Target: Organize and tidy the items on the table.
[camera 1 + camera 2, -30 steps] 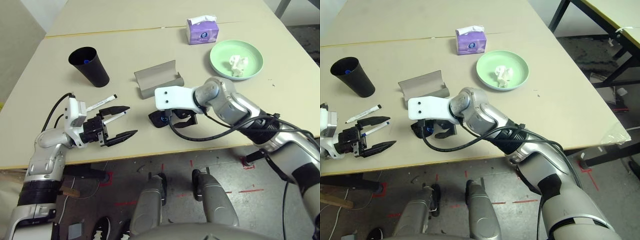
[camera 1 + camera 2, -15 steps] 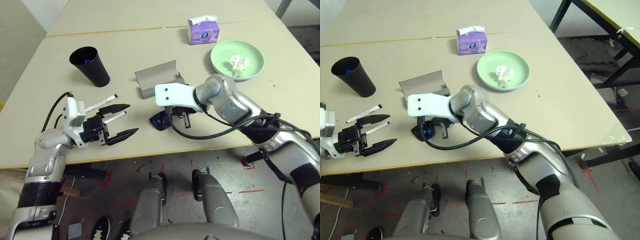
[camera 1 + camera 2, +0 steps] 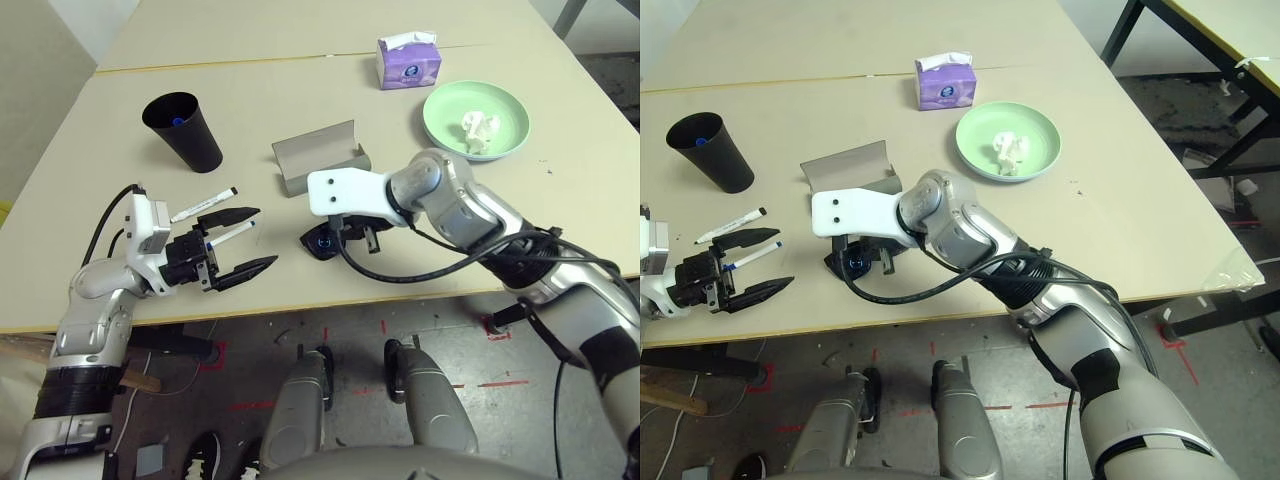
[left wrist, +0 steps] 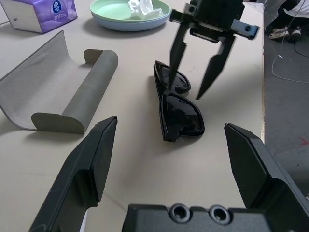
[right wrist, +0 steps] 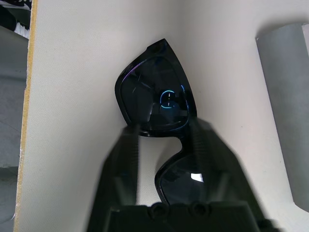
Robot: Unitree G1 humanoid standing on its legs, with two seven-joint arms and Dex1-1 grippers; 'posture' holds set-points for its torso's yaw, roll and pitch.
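The sunglasses slant under my right gripper, bridge near one finger, so I will center and grip that bridge (image 5: pixel 184 141) before lifting.
Black sunglasses (image 3: pixel 320 243) lie folded near the table's (image 3: pixel 570 215) front edge. My right gripper (image 3: pixel 362 242) points down over them, open, its fingers (image 4: pixel 211 72) straddling the frame's bridge. My left gripper (image 3: pixel 263 238) hovers open to the left of the sunglasses (image 4: pixel 181 108), low over the table and holding nothing. A white marker with a black cap (image 3: pixel 203 204) lies just beyond it. The grey glasses case (image 3: pixel 320 158) lies open behind the sunglasses. A crumpled tissue (image 3: pixel 477 130) sits on the pale-green plate (image 3: pixel 505 105) at the far right.
A black cup (image 3: pixel 183 132) with something blue inside stands at the far left. The purple tissue box (image 3: pixel 408 63) stands at the back, beside the plate. A seam (image 3: pixel 250 62) crosses the table's far part. The front edge runs close to both grippers.
My right gripper has risen slightly over the sunglasses and its jaws are less wide open, fingers either side of the frame. The left arm has not moved.
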